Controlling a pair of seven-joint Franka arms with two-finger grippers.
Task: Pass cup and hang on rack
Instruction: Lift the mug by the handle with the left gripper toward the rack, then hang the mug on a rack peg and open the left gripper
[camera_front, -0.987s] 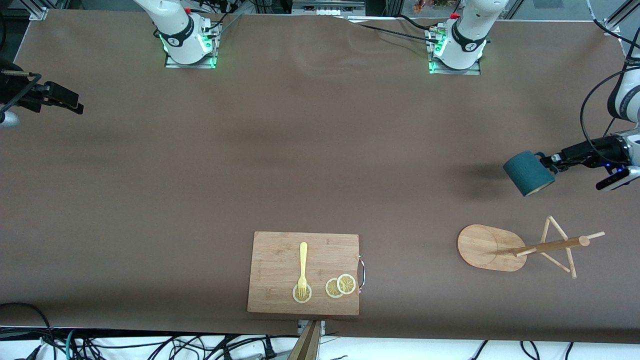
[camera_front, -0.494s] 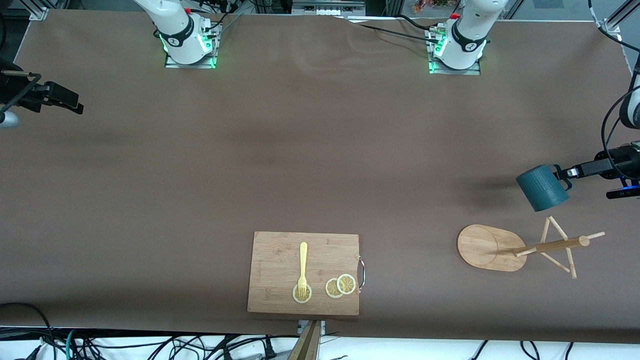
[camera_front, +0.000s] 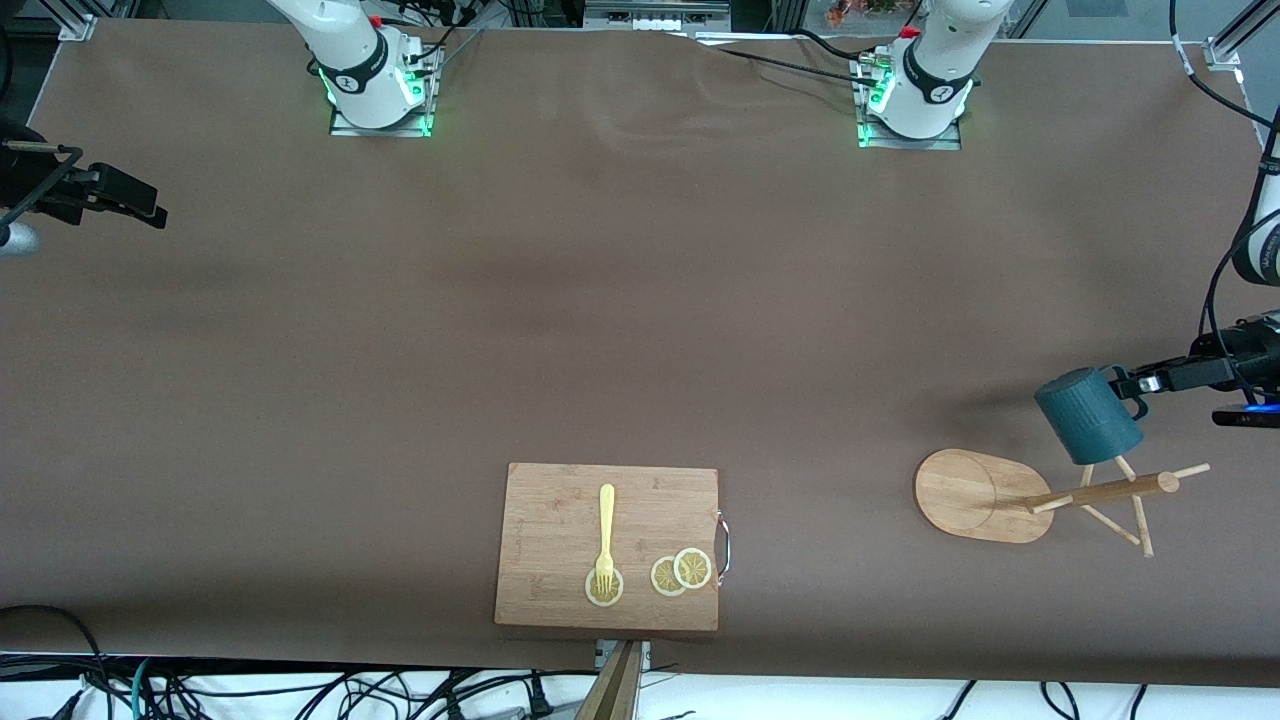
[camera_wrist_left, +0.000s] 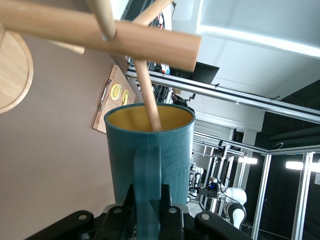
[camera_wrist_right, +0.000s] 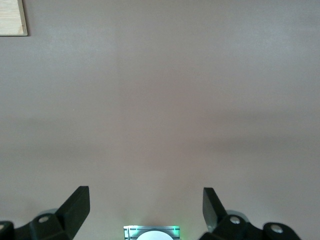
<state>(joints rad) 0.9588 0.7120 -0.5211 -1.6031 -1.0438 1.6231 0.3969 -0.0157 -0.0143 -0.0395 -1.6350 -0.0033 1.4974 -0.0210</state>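
My left gripper needs to let go of the dark teal cup on the rack's thin peg poking into the cup's yellow opening (camera_front: 1088, 448) (camera_wrist_left: 152, 120).
The dark teal cup (camera_front: 1088, 415) hangs in my left gripper (camera_front: 1135, 385), which is shut on its handle, mouth tilted down over the rack (camera_front: 1100, 490). The rack is a bamboo mug tree with an oval base (camera_front: 975, 495), at the left arm's end of the table. In the left wrist view my left gripper (camera_wrist_left: 147, 212) clamps the cup's (camera_wrist_left: 150, 150) handle, and a thin peg (camera_wrist_left: 147, 100) off the rack's post (camera_wrist_left: 100, 32) pokes into the yellow mouth. My right gripper (camera_front: 140, 205) waits open and empty at the right arm's end, also seen in its wrist view (camera_wrist_right: 145, 210).
A wooden cutting board (camera_front: 607, 545) with a yellow fork (camera_front: 606, 535) and lemon slices (camera_front: 680, 572) lies near the front edge, mid table. Its corner shows in the right wrist view (camera_wrist_right: 12, 17). The rack's pegs (camera_front: 1140, 530) stick out around the post.
My left gripper has carried the cup toward the front edge and the rack, turning its mouth downward until it overlaps the rack's upper peg. The right arm has not moved.
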